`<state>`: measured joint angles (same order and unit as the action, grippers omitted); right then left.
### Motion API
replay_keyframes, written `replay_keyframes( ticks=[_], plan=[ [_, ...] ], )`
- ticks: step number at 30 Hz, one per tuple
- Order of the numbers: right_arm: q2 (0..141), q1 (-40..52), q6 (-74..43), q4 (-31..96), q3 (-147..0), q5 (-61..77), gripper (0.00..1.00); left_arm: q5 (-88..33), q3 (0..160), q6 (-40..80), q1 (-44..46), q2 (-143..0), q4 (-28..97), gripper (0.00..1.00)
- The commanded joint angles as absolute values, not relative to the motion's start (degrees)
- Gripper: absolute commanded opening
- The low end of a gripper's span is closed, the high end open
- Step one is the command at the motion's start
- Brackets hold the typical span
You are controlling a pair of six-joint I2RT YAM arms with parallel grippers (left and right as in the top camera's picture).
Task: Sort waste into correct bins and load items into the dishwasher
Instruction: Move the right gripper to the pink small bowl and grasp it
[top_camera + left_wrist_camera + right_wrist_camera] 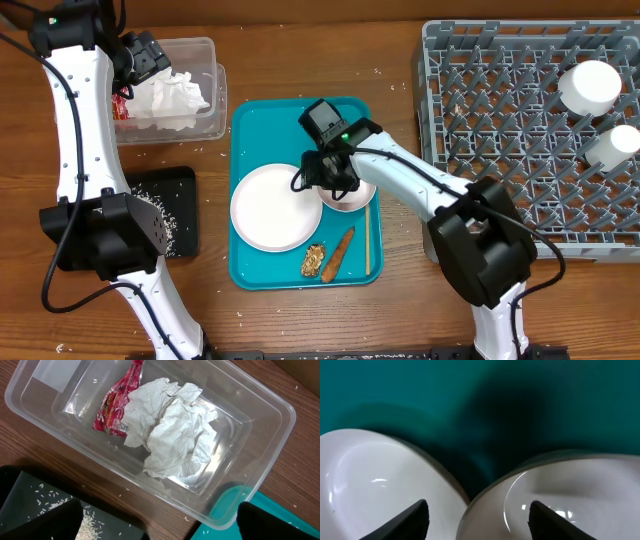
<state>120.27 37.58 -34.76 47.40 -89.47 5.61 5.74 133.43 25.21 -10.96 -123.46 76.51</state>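
The robot's right gripper has the plate's edge together with the bowl's rim between its fingers, so it should back off and take the bowl's rim clear of the plate (520, 471).
A teal tray (255, 125) holds a white plate (272, 208), a small white bowl (348, 198), a chopstick (367, 235) and food scraps (330, 257). My right gripper (328, 180) is open, low over the bowl's left rim; in the right wrist view one finger is over the plate (365, 485), the other inside the bowl (560, 495), fingertips (477, 515) straddling the rim. My left gripper (150, 55) is open and empty above the clear bin (205, 100), which holds crumpled white paper (175, 430) and a red wrapper (115, 407).
A grey dishwasher rack (500, 120) at the right holds two white cups (592, 85). A black tray (175, 205) with scattered rice lies left of the teal tray. Rice grains dot the wooden table.
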Motion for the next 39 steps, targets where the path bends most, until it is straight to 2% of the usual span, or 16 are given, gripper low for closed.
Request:
replay_keyframes(
  ticks=[1,5,9,23,25,26,27,39],
  plan=[
    [120.03,37.60,-36.51,46.85,-89.73,2.83,0.56,5.52,133.23,25.93,-10.68,-121.84,76.44,1.00],
    [120.03,37.60,-36.53,46.98,-89.76,2.85,0.41,5.52,133.23,25.93,-10.68,-121.84,76.44,1.00],
    [120.03,37.60,-36.51,48.25,-90.67,3.05,0.36,5.52,133.23,25.93,-10.68,-121.84,76.44,1.00],
    [120.01,36.99,-35.94,57.06,-101.82,3.07,0.04,5.52,133.23,25.93,-10.68,-121.84,76.44,1.00],
    [120.01,36.88,-35.33,58.57,-103.61,3.01,0.04,5.52,133.23,25.93,-10.68,-121.84,76.44,1.00],
    [120.01,36.77,-34.06,59.31,-104.47,2.98,0.15,5.52,133.23,25.93,-10.68,-121.84,76.44,1.00],
    [120.01,36.67,-34.09,59.55,-104.55,2.37,0.20,5.52,133.23,25.93,-10.68,-121.84,76.44,1.00],
    [122.56,36.62,-42.09,59.09,-102.26,-4.67,0.31,5.52,133.23,25.93,-10.68,-121.84,76.44,1.00]
  ],
)
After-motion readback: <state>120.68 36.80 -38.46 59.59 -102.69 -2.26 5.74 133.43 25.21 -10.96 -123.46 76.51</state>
